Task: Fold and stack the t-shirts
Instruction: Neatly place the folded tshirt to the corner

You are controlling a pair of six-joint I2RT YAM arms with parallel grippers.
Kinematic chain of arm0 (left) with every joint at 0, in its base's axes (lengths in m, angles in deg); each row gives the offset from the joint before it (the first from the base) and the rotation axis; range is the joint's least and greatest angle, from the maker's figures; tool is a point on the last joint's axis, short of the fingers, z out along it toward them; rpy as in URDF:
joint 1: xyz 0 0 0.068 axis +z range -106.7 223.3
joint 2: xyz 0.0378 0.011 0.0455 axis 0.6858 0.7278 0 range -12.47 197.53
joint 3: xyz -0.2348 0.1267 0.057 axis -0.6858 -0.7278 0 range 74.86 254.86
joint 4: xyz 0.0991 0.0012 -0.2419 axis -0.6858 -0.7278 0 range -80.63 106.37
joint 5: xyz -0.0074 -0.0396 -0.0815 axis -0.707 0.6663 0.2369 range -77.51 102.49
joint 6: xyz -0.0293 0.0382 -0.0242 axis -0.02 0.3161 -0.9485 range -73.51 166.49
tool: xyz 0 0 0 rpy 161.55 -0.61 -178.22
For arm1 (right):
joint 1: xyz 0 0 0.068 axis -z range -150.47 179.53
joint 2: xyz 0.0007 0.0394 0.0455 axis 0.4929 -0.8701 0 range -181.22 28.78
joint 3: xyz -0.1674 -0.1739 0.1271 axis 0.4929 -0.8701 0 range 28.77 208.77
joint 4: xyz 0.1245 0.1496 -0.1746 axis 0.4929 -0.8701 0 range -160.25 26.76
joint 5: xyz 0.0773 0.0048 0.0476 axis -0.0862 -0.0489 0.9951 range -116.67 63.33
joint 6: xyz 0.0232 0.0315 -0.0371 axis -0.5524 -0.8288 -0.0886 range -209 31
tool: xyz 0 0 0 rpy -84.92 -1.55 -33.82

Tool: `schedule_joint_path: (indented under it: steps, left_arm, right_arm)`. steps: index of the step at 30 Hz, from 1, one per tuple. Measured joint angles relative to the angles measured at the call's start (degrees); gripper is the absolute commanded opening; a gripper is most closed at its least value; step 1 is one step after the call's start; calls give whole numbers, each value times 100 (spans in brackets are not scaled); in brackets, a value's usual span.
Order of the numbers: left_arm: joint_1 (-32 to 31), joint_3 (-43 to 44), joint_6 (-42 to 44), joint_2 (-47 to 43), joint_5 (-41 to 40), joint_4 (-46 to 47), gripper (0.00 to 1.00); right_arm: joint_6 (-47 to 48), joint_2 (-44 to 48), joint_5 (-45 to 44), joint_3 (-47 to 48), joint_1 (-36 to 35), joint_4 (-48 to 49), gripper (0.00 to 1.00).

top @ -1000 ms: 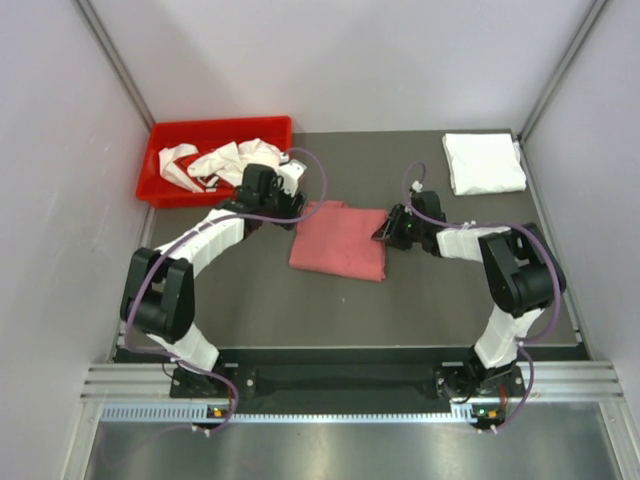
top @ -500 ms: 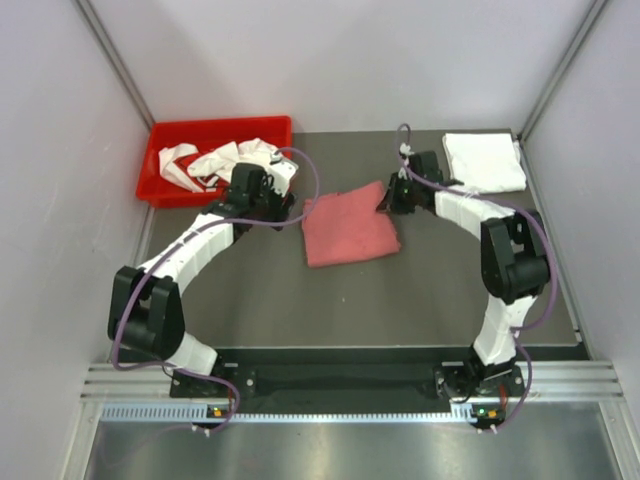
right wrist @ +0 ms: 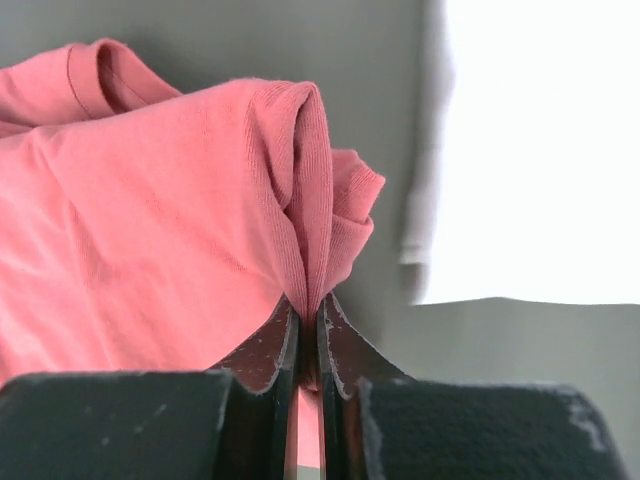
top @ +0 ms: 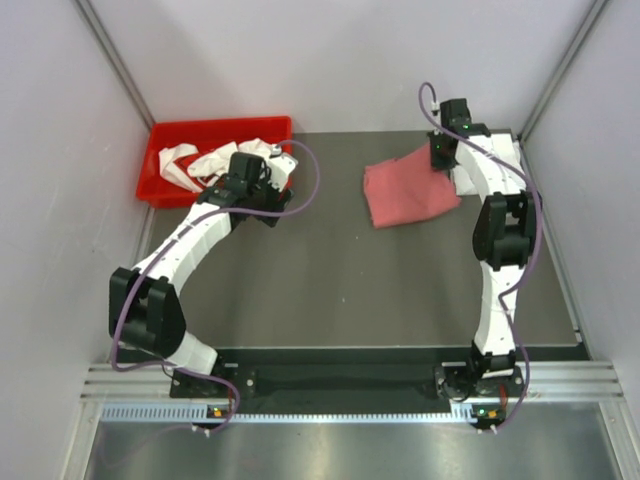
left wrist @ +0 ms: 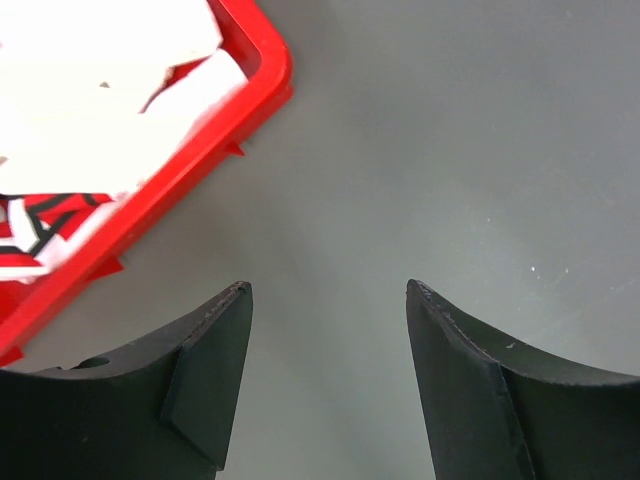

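My right gripper is going to lay the folded pink t-shirt down flat on top of the folded white t-shirt (top: 481,161) (right wrist: 585,140).
A folded pink t-shirt (top: 405,192) hangs from my right gripper (top: 441,152) near the table's back right. The right wrist view shows the jaws (right wrist: 308,310) pinched shut on a bunched edge of the pink t-shirt (right wrist: 150,220). A folded white t-shirt (top: 490,165) lies at the back right corner, partly hidden by the right arm, and shows bright in the right wrist view (right wrist: 545,150). My left gripper (top: 262,190) is open and empty over bare table beside the red bin (top: 160,165), as the left wrist view (left wrist: 328,300) shows.
The red bin (left wrist: 255,95) at the back left holds several crumpled white and red-striped shirts (top: 225,160). Grey walls close in the table on the left, back and right. The arm bases stand at the near edge.
My right gripper has carried the pink t-shirt from the table's middle up and right toward the white t-shirt. My left gripper drew back toward the red bin.
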Motion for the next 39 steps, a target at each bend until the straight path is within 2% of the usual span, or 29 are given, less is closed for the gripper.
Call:
schedule_joint_path:
  steps: [9,23,39]
  left_arm:
    - [0,367,63,240,-146,-282,68]
    - [2,367,153,527,-258,-337,68]
    - [2,343,157,527,-348,-289,68]
  right_arm:
    - [643,-457,-951,1270,356,-330,0]
    - [1263,-474,-1600,1980,498,-459,0]
    - [1633,-474,-1543,2393,872,-411,0]
